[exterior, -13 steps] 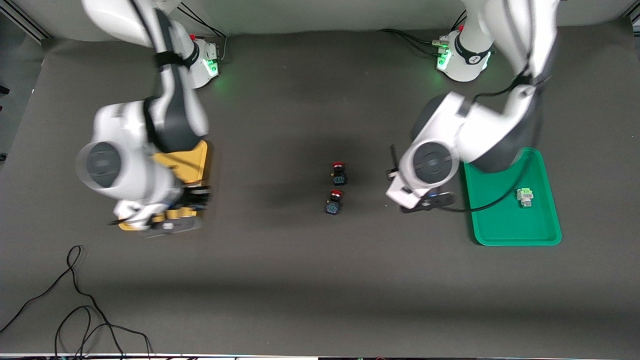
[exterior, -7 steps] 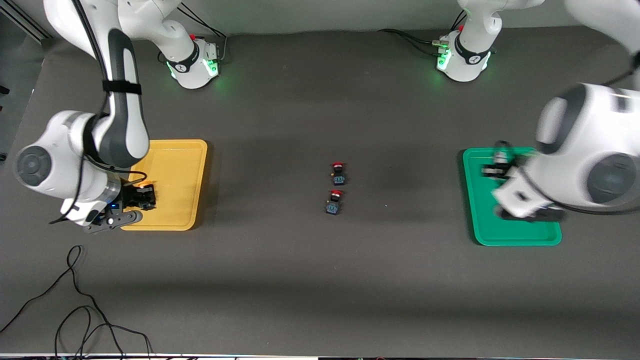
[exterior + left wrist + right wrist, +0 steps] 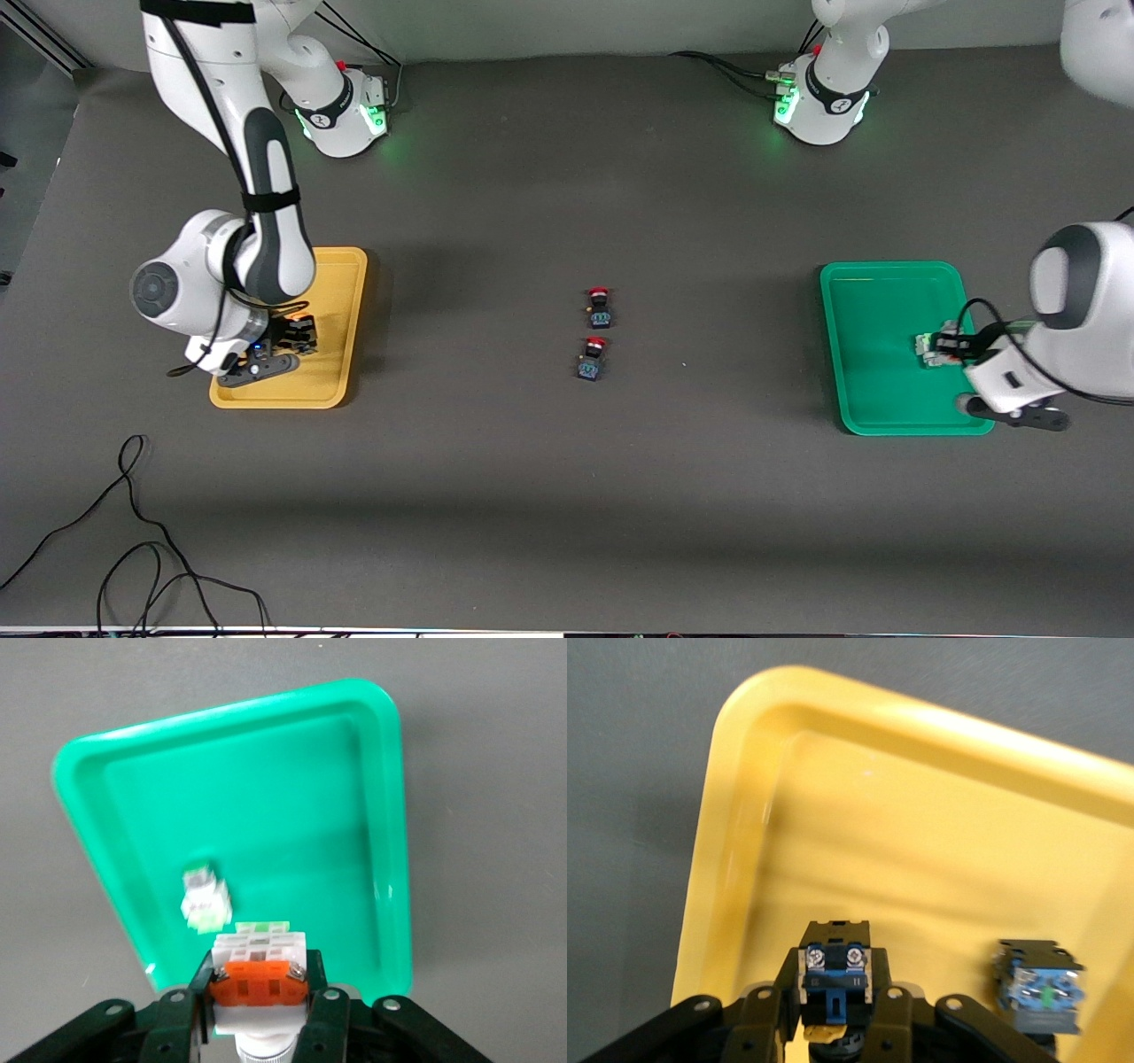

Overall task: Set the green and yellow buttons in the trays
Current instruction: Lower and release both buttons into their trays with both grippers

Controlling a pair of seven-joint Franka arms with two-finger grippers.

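Note:
The robot's left gripper will release the white button, now held over the green tray, next to the white-green button in the green tray [image 3: 883, 344] [image 3: 295, 892], toward the red-capped switches.
In the right wrist view my right gripper [image 3: 835, 997] is shut on a black-blue switch with a yellow cap [image 3: 834, 970], low over the yellow tray [image 3: 859, 833]. A second black-blue switch [image 3: 1036, 985] lies in that tray beside it. In the front view this gripper [image 3: 297, 337] is over the yellow tray [image 3: 341, 266]. In the left wrist view my left gripper [image 3: 260, 997] is shut on a white button with an orange block [image 3: 260, 979], over the green tray [image 3: 266, 797]. Another white-green button [image 3: 205, 899] lies in that tray. In the front view this gripper [image 3: 950, 344] is over the green tray [image 3: 873, 390].
Two red-capped black-blue switches [image 3: 600, 306] [image 3: 592, 357] stand mid-table between the trays. Loose black cables [image 3: 133, 532] lie at the right arm's end, nearest the front camera.
The left gripper swung from beside the green tray's middle-of-table edge across the tray to its table-end side. The right gripper swung out to the yellow tray's table-end edge and came back over it.

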